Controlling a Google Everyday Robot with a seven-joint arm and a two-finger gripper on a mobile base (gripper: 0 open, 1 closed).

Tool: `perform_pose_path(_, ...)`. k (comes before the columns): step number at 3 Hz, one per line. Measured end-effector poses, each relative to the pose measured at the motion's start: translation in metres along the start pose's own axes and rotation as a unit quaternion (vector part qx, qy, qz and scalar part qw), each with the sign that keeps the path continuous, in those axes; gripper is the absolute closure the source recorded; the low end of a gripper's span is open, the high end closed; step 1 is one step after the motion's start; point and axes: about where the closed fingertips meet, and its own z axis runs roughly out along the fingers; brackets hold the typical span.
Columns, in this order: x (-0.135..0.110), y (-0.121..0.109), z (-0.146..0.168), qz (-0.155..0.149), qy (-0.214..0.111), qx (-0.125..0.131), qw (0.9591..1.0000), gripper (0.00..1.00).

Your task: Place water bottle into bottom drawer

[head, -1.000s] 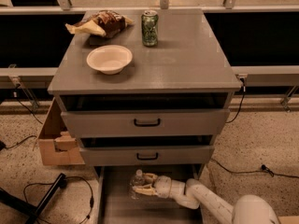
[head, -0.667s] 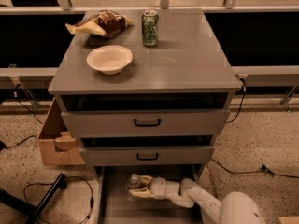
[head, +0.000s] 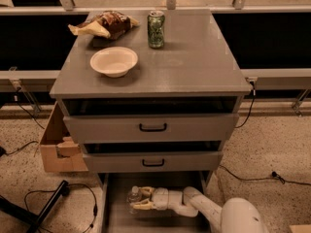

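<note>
I should use my gripper to set the water bottle down on the bottom drawer's inside [head: 132, 209], toward the side of the drawer that is nearer the cardboard box. The bottle is now low inside that drawer.
The bottom drawer [head: 160, 217] is pulled out at the foot of the grey cabinet, a long flat grey tray. My gripper [head: 138, 199] reaches into it from the right, low over the drawer floor. Its pale fingers [head: 141, 206] are closed around the water bottle [head: 134, 197], a small clear bottle with a white cap lying sideways, cap to the upper left. The bottle sits at the left part of the drawer, close to or on its floor; I cannot tell whether it touches.
Two upper drawers with black handles [head: 152, 127] are closed above. On the cabinet top are a green can [head: 156, 29], a white bowl [head: 113, 61] and a snack bag [head: 104, 24]. A cardboard box [head: 57, 147] and cables lie on the floor to the left.
My gripper with the bottle has moved a little to the left and slightly lower inside the bottom drawer. Nothing else has moved.
</note>
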Motion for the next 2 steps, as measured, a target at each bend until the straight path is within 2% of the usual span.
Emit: perform_pose_path(2, 0.035, 0.021, 0.017, 0.017, 0.013, -0.010, 0.9997, 1.00)
